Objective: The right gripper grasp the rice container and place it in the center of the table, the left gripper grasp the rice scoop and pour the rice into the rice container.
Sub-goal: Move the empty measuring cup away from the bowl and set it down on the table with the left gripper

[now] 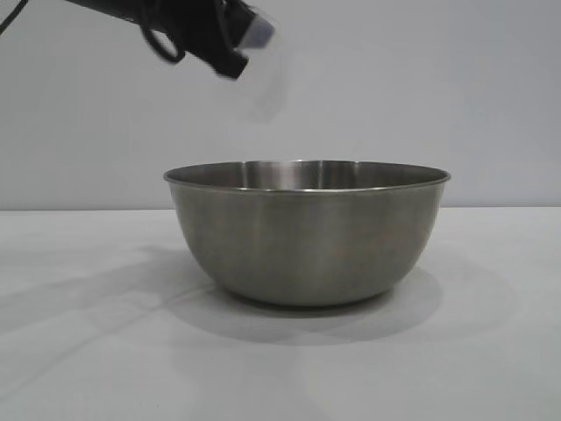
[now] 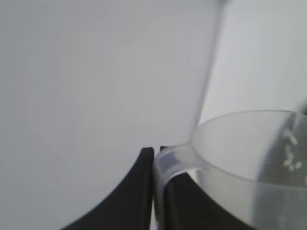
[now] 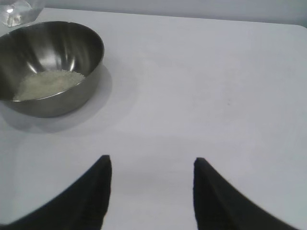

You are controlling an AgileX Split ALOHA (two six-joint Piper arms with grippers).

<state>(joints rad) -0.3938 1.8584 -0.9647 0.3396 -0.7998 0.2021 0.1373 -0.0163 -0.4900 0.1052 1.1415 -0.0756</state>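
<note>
Next, my left gripper sets the rice scoop down on the white table (image 1: 103,268), beside the rice container and on the same side as that gripper. The rice scoop now hangs high above the bowl's rim.
The rice container (image 1: 307,237), a wide steel bowl, stands on the white table (image 1: 88,351). A heap of rice (image 3: 48,84) lies in its bottom. My left gripper (image 1: 232,63) hangs high above the bowl's left rim, shut on the handle of the rice scoop (image 1: 263,44). In the left wrist view the gripper (image 2: 154,152) pinches the clear handle, and the rice scoop (image 2: 240,158) holds only a few stuck grains (image 2: 290,158). My right gripper (image 3: 152,163) is open over bare table, well away from the rice container (image 3: 48,67), with nothing between its fingers.
A wide stretch of white table (image 3: 216,86) lies between the right gripper and the bowl. The scoop (image 3: 19,9) shows above the bowl's far side in the right wrist view. A plain wall stands behind the table.
</note>
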